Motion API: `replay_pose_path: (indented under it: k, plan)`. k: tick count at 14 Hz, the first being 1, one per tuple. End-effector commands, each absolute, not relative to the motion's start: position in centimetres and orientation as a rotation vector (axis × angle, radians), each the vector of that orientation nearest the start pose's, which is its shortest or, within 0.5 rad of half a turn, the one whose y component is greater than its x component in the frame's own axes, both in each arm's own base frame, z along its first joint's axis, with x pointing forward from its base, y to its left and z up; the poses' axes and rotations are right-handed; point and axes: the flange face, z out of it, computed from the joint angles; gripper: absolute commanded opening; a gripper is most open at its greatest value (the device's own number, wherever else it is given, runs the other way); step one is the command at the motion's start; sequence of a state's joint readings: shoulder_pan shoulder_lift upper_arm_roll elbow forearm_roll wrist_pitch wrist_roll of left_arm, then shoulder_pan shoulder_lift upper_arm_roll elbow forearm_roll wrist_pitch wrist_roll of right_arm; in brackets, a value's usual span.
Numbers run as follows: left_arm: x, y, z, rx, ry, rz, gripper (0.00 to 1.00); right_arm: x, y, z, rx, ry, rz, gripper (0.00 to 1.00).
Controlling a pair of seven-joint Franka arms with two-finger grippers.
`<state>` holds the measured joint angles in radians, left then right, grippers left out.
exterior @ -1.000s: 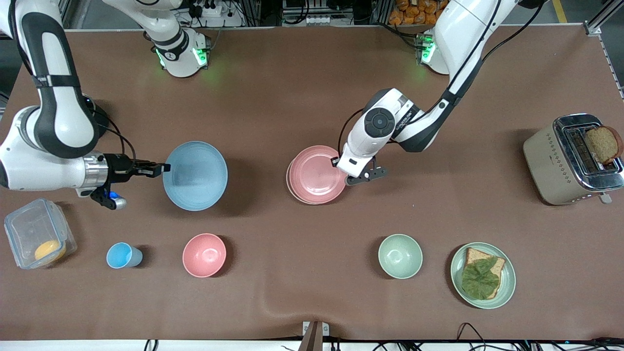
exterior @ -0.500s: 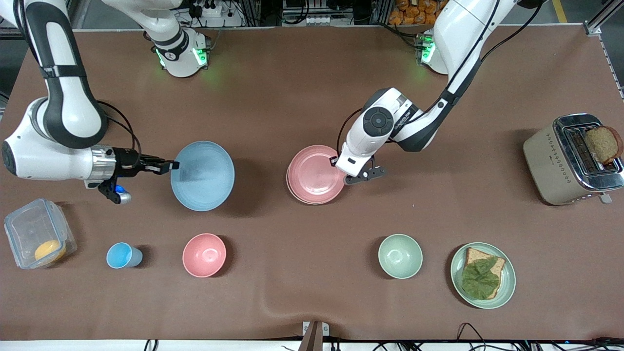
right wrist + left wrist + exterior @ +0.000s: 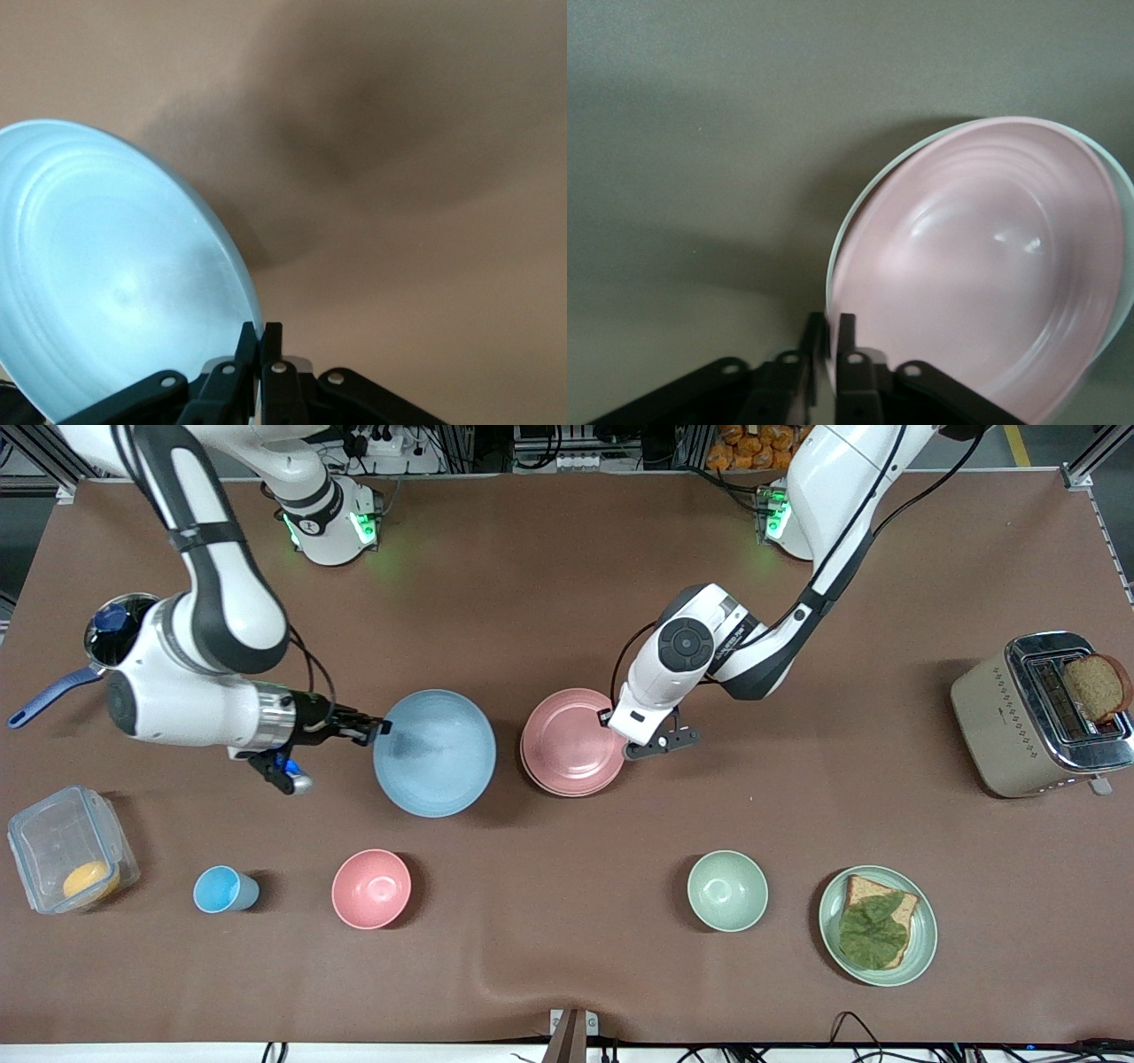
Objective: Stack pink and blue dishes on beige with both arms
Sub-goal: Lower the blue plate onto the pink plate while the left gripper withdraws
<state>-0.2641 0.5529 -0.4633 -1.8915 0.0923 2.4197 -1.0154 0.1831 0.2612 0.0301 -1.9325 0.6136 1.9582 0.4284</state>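
Next, my right gripper releases the light blue plate on top of the pink plate (image 3: 573, 742).
My right gripper (image 3: 379, 731) is shut on the rim of the light blue plate (image 3: 434, 753) and holds it over the table, close beside the pink plate (image 3: 571, 741). In the right wrist view the fingers (image 3: 271, 341) pinch the blue plate (image 3: 115, 283) at its edge. The pink plate lies on the beige plate (image 3: 526, 763), of which only a thin rim shows. My left gripper (image 3: 611, 719) is shut on the pink plate's rim at the edge toward the left arm's end. In the left wrist view the gripper (image 3: 831, 323) straddles the pink plate (image 3: 983, 266), with the beige plate's pale edge (image 3: 855, 212) outside it.
Nearer the front camera stand a blue cup (image 3: 224, 889), a pink bowl (image 3: 371, 888), a green bowl (image 3: 727, 890) and a green plate with bread and lettuce (image 3: 877, 926). A toaster (image 3: 1041, 717) sits at the left arm's end. A clear container (image 3: 66, 859) and a blue-handled pot (image 3: 115, 624) sit at the right arm's end.
The right arm has carried the blue plate toward the middle of the table, up beside the pink plate. The left arm has barely moved.
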Motion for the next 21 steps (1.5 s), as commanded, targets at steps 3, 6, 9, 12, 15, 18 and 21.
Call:
replay_pose_path:
  k: [3,6,9,12,15,18,21]
  plan:
    - [51.1,-38.9,27.9,-3.235,-0.574,0.061,1.00,55.8,19.0,35.6,-2.455,0.697,0.557,0.00]
    - [56.3,-29.6,36.4,-3.194,-0.698,-0.118,1.00,54.8,21.9,34.7,-2.482,0.656,0.564,0.00]
    - [59.6,-17.3,42.4,-3.164,-0.438,-0.230,1.00,54.1,25.8,32.7,-2.510,0.682,0.530,0.00]
    - [61.1,-8.1,47.7,-3.139,-0.167,-0.327,1.00,53.6,28.8,30.3,-2.542,0.690,0.470,0.00]
    - [60.9,-6.6,54.6,-3.143,-0.222,-0.189,1.00,52.5,30.4,28.2,-2.573,0.682,0.455,0.00]
    - [59.9,-2.5,58.0,-3.142,-0.298,-0.106,1.00,50.4,33.8,26.6,-2.601,0.723,0.440,0.00]
    - [58.6,-2.5,61.2,-3.150,-0.307,-0.097,1.00,49.3,35.8,24.7,-2.620,0.754,0.412,0.00]
